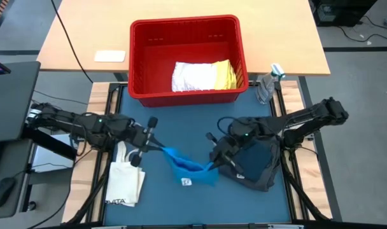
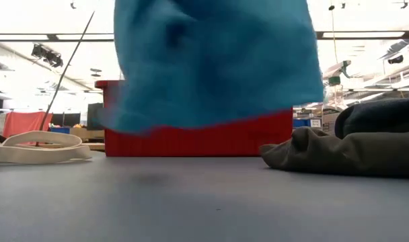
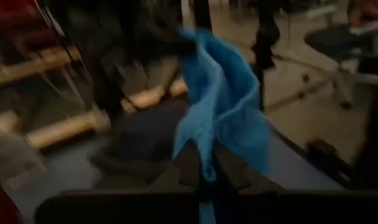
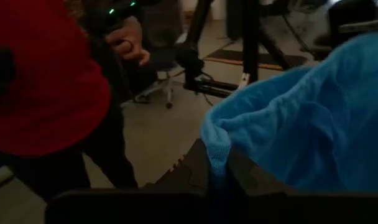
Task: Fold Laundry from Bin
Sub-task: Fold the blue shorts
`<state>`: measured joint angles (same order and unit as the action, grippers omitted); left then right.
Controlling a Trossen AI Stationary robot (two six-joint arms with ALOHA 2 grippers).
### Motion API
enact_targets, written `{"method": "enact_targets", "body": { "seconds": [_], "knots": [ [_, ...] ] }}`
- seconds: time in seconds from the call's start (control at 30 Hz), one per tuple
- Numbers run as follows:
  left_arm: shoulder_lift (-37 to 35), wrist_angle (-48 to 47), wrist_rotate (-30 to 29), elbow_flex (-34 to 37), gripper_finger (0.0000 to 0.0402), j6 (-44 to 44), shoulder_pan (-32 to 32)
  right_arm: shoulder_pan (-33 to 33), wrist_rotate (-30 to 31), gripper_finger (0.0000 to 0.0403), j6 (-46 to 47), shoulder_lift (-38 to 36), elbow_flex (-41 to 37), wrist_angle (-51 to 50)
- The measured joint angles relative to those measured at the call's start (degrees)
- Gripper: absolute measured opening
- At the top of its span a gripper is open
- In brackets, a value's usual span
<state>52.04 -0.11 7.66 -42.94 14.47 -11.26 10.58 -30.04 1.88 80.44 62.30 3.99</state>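
Note:
Next, my right gripper takes the cloth's end at my left gripper point(image 1: 170, 153) before laying it down, as the blue cloth's top edge sags open across my grippers.
A bright blue cloth point(image 1: 188, 168) hangs above the blue mat between my two grippers; it fills the top of the low view point(image 2: 214, 60). My left gripper point(image 1: 163, 151) is shut on its left end, my right gripper point(image 1: 212, 166) on its right end. A white tag point(image 1: 186, 182) hangs at its lower edge. A dark grey and navy heap point(image 1: 257, 164) lies under my right arm. The red bin point(image 1: 188, 60) at the far side holds white point(image 1: 192, 76) and yellow point(image 1: 225, 75) pieces. My left gripper pinches the blue cloth's left edge point(image 3: 201, 158) between its two fingers, coming level from the table's left. The cloth is lifted clear of the mat and sags toward the right gripper. My right gripper pinches a rolled edge point(image 4: 217, 149) of the cloth's right end between its two fingers, coming from the table's right. The cloth is clear of the mat and hangs slack between the two holds.
A cream tote bag point(image 1: 125, 181) lies on the mat's left part, its handles showing in the low view point(image 2: 40, 144). A clear bottle point(image 1: 267, 86) stands right of the bin. A person's hand point(image 4: 130, 43) shows beyond the table.

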Motion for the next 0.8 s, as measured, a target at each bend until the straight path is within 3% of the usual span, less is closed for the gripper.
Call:
{"method": "enact_targets", "body": {
  "seconds": [0.13,0.3,0.53,0.8],
  "knots": [
    [3.55,7.24,0.21,0.0,0.0015,1.86,1.67,-2.96,-4.58,0.0019,-2.88,5.76,4.79,-0.52],
    [9.73,14.86,4.1,0.0,0.0014,1.45,2.1,-5.1,-3.9,0.0021,-6.28,11.76,10.97,-0.36],
    [14.02,19.22,5.9,0.04,0.0014,0.71,0.88,-6.69,-2.55,0.0028,-5.36,13.41,13.24,-2.47],
    [14.02,20.54,5.91,0.07,0.0014,0.35,0.76,-8.08,1.69,0.0095,3.91,13.36,13.24,-2.78]
  ]
}}
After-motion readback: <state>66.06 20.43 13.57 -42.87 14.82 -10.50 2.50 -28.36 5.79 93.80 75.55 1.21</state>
